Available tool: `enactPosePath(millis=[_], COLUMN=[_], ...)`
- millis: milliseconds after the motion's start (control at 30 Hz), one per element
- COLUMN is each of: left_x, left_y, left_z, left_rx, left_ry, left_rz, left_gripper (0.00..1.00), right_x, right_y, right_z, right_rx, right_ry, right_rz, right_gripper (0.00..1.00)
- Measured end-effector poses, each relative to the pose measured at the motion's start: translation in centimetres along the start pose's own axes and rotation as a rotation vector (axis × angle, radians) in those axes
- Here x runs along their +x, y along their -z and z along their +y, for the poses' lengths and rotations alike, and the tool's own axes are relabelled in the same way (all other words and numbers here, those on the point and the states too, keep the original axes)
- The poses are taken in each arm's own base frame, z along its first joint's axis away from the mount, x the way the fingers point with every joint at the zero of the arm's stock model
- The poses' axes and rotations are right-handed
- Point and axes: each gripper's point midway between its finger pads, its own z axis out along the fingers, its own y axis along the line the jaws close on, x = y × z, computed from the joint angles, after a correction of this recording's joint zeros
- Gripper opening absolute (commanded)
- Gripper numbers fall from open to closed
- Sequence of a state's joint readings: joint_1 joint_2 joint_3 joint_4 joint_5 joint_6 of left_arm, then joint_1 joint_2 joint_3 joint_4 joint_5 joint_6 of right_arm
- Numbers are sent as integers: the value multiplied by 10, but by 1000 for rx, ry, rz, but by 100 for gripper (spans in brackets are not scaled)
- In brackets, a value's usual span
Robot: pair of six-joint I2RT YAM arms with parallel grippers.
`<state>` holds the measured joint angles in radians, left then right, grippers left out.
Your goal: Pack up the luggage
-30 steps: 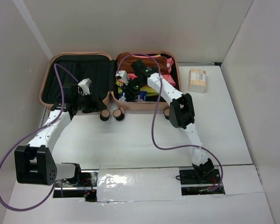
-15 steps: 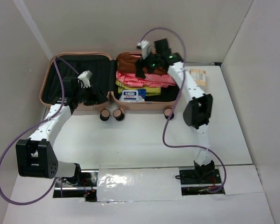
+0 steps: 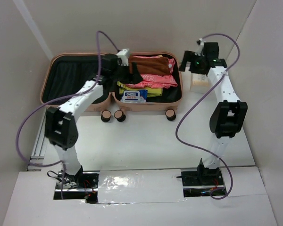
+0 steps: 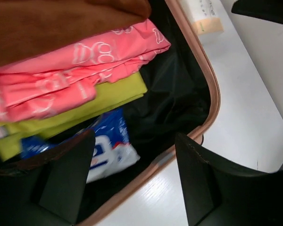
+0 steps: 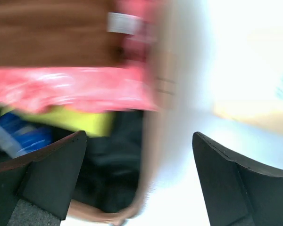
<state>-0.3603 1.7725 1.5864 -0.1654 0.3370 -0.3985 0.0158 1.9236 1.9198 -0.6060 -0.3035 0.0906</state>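
I need to next close my right gripper on the outer edge point(image 3: 208, 84) of the beige box, facing away from the peach-pink luggage.
The peach-pink luggage point(image 3: 146, 107) lies open at the back of the table. Its left half shows bare black lining point(image 3: 70, 77). Its right half holds a brown cloth point(image 3: 148, 65), a pink folded cloth point(image 3: 155, 81), a yellow-green cloth point(image 3: 151, 91) and a blue-and-white pack point(image 3: 132, 96). My left gripper point(image 3: 133, 74) is open and empty above the right half near the hinge; its wrist view shows the pack point(image 4: 108, 150) and the rim point(image 4: 212, 89) between its fingers. My right gripper point(image 3: 185, 66) is open and empty above the luggage's right rim point(image 5: 155, 117); its view is blurred.
A beige box point(image 3: 198, 84) stands on the table just right of the luggage, partly under my right arm; it also shows in the left wrist view point(image 4: 203, 16). Three wheels point(image 3: 119, 115) stick out at the luggage's front. White walls close in on three sides.
My left arm has swung from the left half across to the right half. My right gripper has lifted out of the luggage and moved right, toward the beige box.
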Motion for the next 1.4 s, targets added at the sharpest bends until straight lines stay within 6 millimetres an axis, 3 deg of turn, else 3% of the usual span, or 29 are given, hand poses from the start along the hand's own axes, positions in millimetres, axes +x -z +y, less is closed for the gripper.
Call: enactPosePath(millis=[100, 233, 400, 533, 667, 833, 933, 1233, 1400], left_x=[20, 58, 102, 104, 103, 102, 96, 5, 4], left_y=[-45, -87, -119, -134, -143, -137, -119, -58, -53], left_z=[-8, 11, 44, 55, 56, 52, 41, -28, -35], left_rx=[-18, -99, -197, -212, -215, -215, -193, -37, -11], left_ry=[38, 110, 187, 221, 230, 228, 226, 108, 89], left_rz=[46, 121, 190, 176, 184, 198, 205, 32, 38], left_gripper=[80, 79, 79, 79, 78, 79, 81, 82, 82], right_x=[27, 19, 10, 14, 30, 58, 69, 60, 65], right_y=[4, 24, 30, 13, -18, -57, -67, -83, -85], right_z=[-72, -137, -164, -177, -189, -205, -209, -208, -212], right_rx=[165, 345, 420, 423, 396, 381, 375, 318, 315], right_ry=[-148, -221, -231, -215, -214, -226, -230, -211, -219], right_rz=[43, -16, -68, -66, -21, 45, 68, 48, 54], right_gripper=[100, 100, 100, 100, 100, 100, 100, 100, 100])
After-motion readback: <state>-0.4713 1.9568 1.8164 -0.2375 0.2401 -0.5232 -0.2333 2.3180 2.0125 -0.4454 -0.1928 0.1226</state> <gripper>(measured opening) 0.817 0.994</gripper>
